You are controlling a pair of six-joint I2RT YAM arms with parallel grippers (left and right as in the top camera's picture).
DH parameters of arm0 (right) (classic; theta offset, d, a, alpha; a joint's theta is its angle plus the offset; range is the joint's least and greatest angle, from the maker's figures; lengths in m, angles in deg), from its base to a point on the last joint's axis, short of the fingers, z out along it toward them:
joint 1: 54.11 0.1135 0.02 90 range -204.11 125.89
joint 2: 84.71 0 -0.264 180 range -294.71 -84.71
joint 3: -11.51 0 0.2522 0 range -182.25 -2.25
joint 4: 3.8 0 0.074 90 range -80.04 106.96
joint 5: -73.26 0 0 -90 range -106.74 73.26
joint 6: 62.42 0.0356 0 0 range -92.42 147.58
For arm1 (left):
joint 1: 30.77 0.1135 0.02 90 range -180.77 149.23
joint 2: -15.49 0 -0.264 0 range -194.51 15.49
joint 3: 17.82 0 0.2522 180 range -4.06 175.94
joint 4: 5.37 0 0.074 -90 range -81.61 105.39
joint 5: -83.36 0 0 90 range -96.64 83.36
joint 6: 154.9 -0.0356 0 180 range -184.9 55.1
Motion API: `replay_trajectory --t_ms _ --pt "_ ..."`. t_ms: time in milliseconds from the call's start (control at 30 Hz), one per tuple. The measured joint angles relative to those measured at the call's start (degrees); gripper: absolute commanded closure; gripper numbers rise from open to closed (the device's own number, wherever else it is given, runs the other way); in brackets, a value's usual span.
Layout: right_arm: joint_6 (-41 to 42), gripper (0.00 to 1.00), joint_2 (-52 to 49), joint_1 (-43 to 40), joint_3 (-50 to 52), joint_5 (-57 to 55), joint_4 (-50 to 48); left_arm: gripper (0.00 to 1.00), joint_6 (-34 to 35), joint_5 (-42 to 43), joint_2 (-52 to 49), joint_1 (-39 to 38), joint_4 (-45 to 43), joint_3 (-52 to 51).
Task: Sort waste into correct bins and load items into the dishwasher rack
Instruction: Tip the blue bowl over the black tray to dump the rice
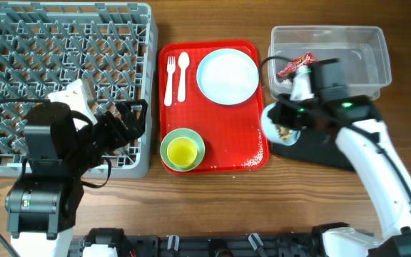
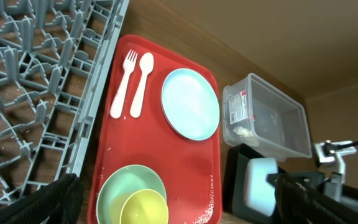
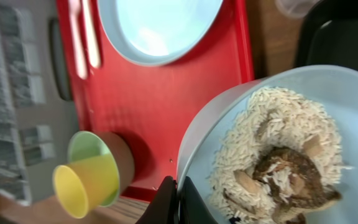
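Note:
My right gripper will put the pale-blue bowl, now tilted over the black tray, down on the red serving tray (image 1: 241,138) between the light-green bowl and black tray.
My right gripper (image 3: 176,198) is shut on the rim of the pale-blue bowl (image 3: 328,93). The bowl holds whitish rice and brown food bits (image 3: 278,162) and is tilted over the left end of the black tray (image 1: 320,151). The red snack wrapper (image 1: 295,66) lies in the clear tub (image 1: 377,43). The red serving tray (image 1: 223,132) holds the white fork (image 1: 169,78), the spoon (image 1: 183,75), the pale-blue plate (image 1: 227,76) and the light-green bowl (image 1: 195,139) with the yellow cup (image 1: 182,152) inside it. My left gripper (image 1: 130,118) is open and empty over the front right corner of the grey rack (image 1: 63,43).
A few rice crumbs (image 2: 207,214) lie at the front right corner of the red tray. The right arm (image 1: 377,164) crosses over the black tray. The wooden table edge runs along the front.

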Motion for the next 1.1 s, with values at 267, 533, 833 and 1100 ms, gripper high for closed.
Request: replay_trajectory --t_ms 267,533,833,1100 --pt "-11.4 0.96 -1.0 -21.2 6.4 20.2 -3.4 0.0 0.0 0.0 0.0 0.0 0.0 0.0" --pt "-19.0 0.96 -7.8 -31.9 15.5 45.2 -15.7 0.0 0.0 0.0 0.0 0.0 0.0 0.0" --pt "-21.1 0.96 -8.2 -36.2 15.8 59.6 -16.3 0.0 0.0 0.0 0.0 0.0 0.0 0.0" --pt "-20.6 0.96 -8.2 -36.2 15.8 58.1 -14.7 0.0 0.0 0.0 0.0 0.0 0.0 0.0"
